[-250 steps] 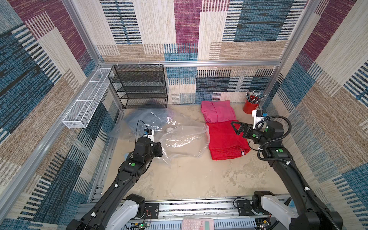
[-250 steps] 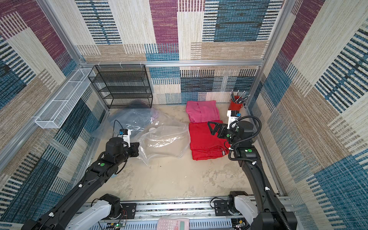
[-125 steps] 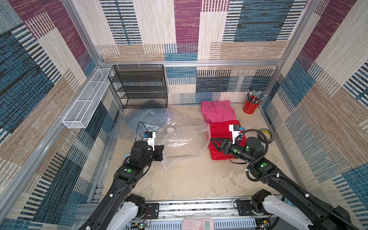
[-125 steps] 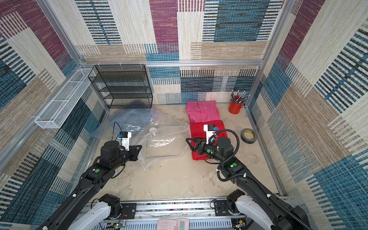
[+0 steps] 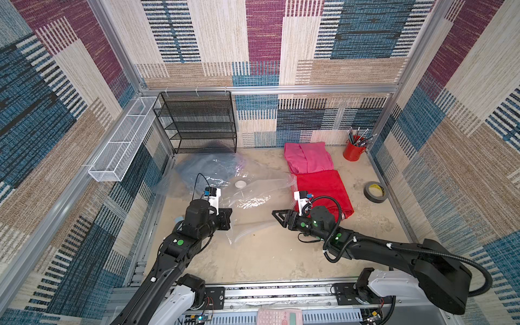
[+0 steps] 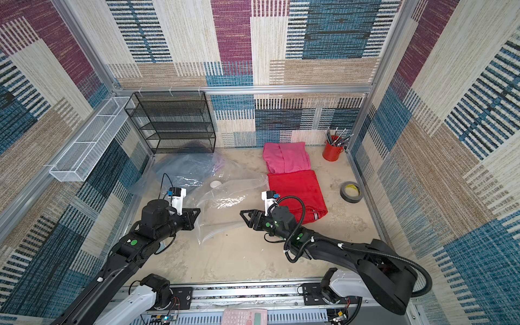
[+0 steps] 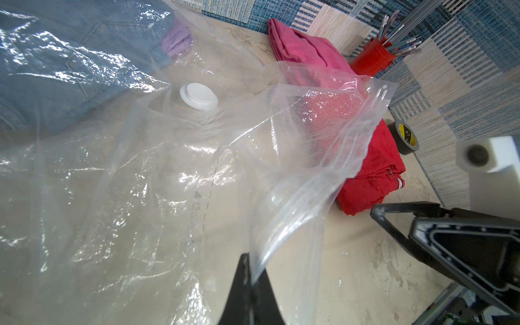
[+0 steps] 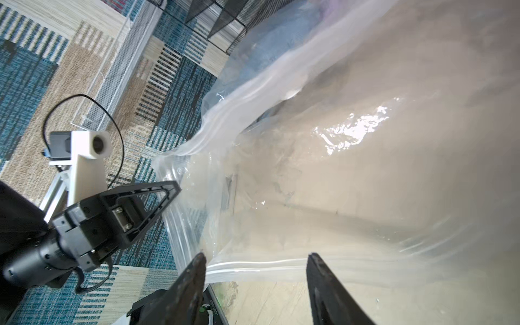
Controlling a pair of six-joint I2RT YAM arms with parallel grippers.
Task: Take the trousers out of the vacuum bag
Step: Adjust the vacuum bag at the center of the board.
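Observation:
My left gripper holds the vacuum bag's opening edge near the bag's corner, so it should take the opening's edge nearer the middle (image 7: 319, 197) before my right gripper reaches in.
The see-through vacuum bag (image 5: 253, 194) (image 6: 225, 197) lies crinkled at the middle left, its white valve cap (image 5: 241, 184) (image 7: 199, 94) on top. Light-blue denim trousers (image 5: 208, 166) (image 7: 56, 70) and a lilac pair (image 7: 177, 39) lie inside it at the far end. Pink trousers (image 5: 308, 157) and red trousers (image 5: 323, 188) lie outside, to its right. My left gripper (image 5: 228, 218) (image 7: 251, 261) is shut on the bag's mouth edge. My right gripper (image 5: 277, 216) (image 8: 256, 257) is open, with nothing between its fingers, the bag's edge still ahead of them.
A black mesh shelf (image 5: 197, 121) stands at the back left, and a white wire basket (image 5: 121, 140) hangs on the left wall. A red cup of pens (image 5: 353, 150) and a tape roll (image 5: 375, 192) sit at the right. A pink calculator (image 5: 280, 316) lies at the front.
My right arm has swung left from over the red trousers to the bag's mouth, its jaws narrowing. My left gripper has drawn back slightly with the bag edge.

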